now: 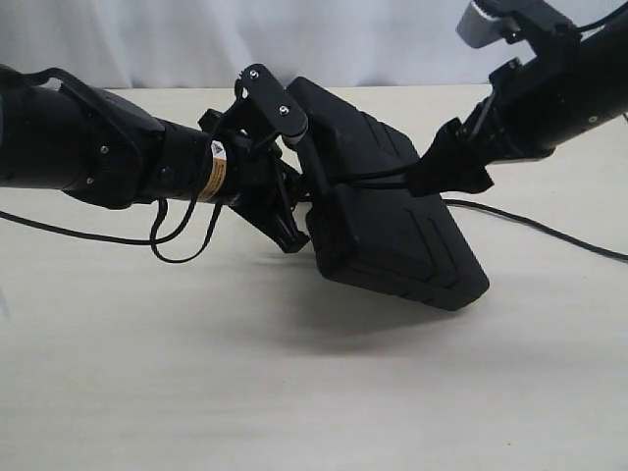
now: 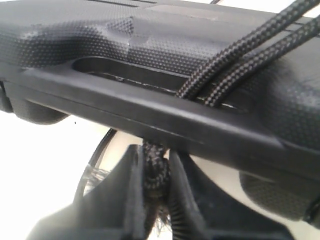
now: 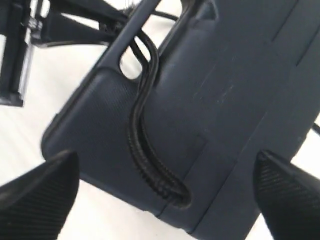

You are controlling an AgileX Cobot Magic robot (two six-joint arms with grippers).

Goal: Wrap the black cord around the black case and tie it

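Observation:
The black case is hanging tilted with the cord's end below the handle bar, so I need to open my left gripper and take the cord (image 2: 212,80) above the case's side.
The black case (image 1: 392,226) hangs tilted above the table, its handle side toward the left arm. Two strands of the black cord (image 2: 240,50) come out of the handle slot and run across the case's face (image 2: 150,45). My left gripper (image 2: 156,165) is shut on the braided cord just below the handle bar; in the exterior view it (image 1: 309,201) sits at the case's left edge. The right gripper (image 3: 165,157) stands open with its fingers wide apart beside the case (image 3: 225,100), where the cord (image 3: 142,145)'s looped end lies between them. In the exterior view the right gripper (image 1: 437,172) is at the case's upper right side.
The pale table (image 1: 294,392) lies under the case with its shadow on it. A thin black cable (image 1: 549,231) trails across the table at the right. Loose wire loops (image 1: 186,245) hang from the left arm. A white backdrop stands behind.

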